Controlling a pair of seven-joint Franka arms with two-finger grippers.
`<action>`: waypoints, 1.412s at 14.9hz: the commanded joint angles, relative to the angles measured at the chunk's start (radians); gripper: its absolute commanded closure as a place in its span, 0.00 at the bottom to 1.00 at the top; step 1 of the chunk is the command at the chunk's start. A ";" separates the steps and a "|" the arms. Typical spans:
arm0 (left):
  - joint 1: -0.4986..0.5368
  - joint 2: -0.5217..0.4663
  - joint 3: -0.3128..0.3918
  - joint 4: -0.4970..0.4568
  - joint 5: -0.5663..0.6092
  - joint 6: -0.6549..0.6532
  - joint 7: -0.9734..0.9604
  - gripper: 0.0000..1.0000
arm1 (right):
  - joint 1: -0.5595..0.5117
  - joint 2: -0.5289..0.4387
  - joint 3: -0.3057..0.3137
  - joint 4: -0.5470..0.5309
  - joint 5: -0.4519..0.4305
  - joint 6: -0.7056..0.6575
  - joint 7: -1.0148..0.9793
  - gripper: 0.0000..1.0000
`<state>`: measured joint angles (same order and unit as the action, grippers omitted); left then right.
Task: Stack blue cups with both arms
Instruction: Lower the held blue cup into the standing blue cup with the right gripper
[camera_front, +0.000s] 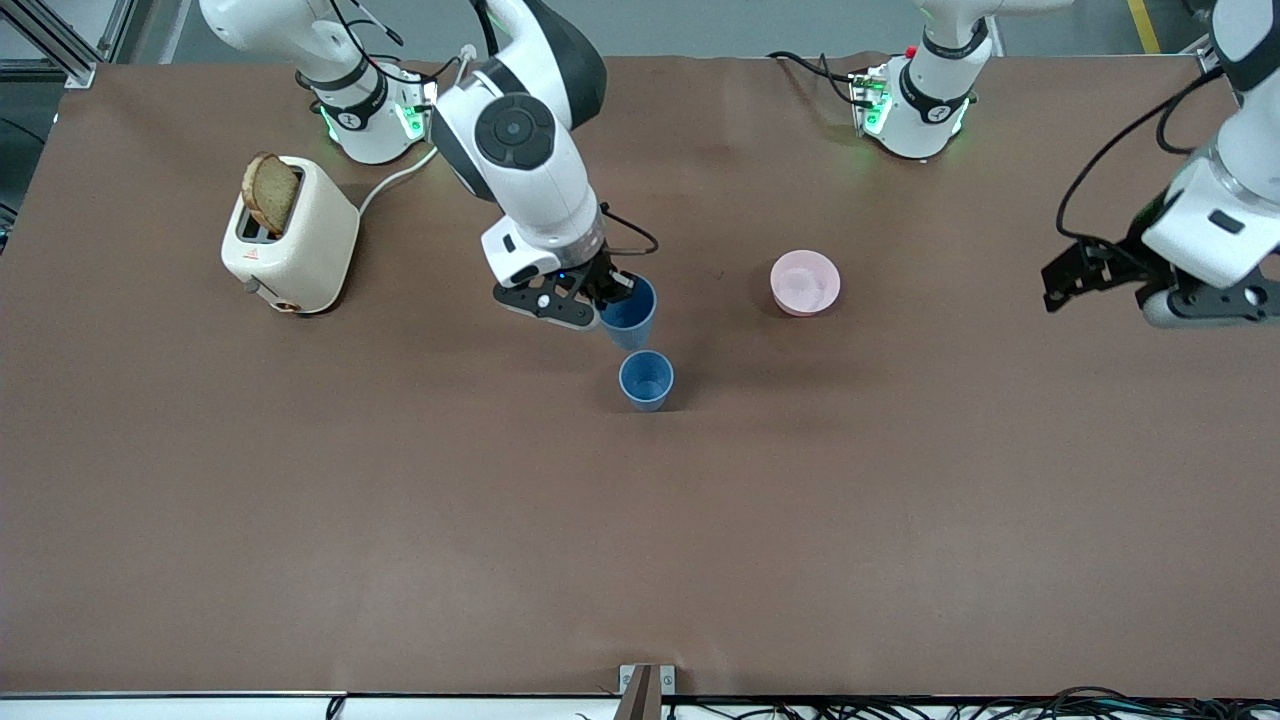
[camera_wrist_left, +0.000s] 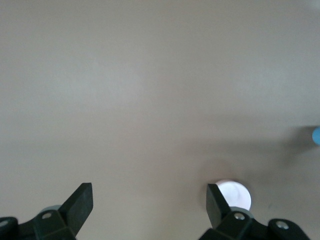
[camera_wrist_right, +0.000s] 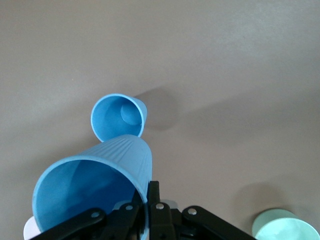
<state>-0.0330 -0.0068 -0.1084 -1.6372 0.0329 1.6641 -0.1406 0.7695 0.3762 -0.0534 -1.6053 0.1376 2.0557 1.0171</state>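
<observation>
The robot's right gripper will release the blue cup it holds, upright above the table now, inside the other blue cup (camera_front: 647, 378) (camera_wrist_right: 119, 117) that stands upright on the table.
My right gripper (camera_front: 612, 292) is shut on the rim of a blue cup (camera_front: 630, 312), one finger inside and one outside, and holds it upright above the table. In the right wrist view the held cup (camera_wrist_right: 95, 180) fills the near field. A second blue cup (camera_front: 646, 380) stands upright on the table just nearer the front camera, beside the held one; it also shows in the right wrist view (camera_wrist_right: 119, 119). My left gripper (camera_front: 1075, 272) is open and empty, up in the air at the left arm's end of the table; its fingertips (camera_wrist_left: 82, 200) stand wide apart.
A pink bowl (camera_front: 804, 282) sits between the cups and the left arm; it shows in the left wrist view (camera_wrist_left: 235, 194). A cream toaster (camera_front: 290, 240) with a slice of bread stands toward the right arm's end. A pale green bowl (camera_wrist_right: 285, 227) shows in the right wrist view.
</observation>
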 joint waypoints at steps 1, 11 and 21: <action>0.001 -0.088 0.009 -0.104 -0.025 0.005 0.015 0.00 | -0.007 0.033 -0.013 0.028 -0.004 0.044 0.012 1.00; -0.002 -0.085 0.001 -0.062 -0.025 -0.018 0.015 0.00 | 0.004 0.116 -0.014 0.025 -0.003 0.153 0.014 0.99; -0.001 -0.052 0.003 -0.035 -0.025 -0.007 0.013 0.00 | 0.013 0.150 -0.013 0.018 -0.001 0.187 0.017 0.53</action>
<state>-0.0366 -0.0701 -0.1078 -1.7024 0.0213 1.6637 -0.1402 0.7796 0.5244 -0.0663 -1.5923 0.1376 2.2386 1.0171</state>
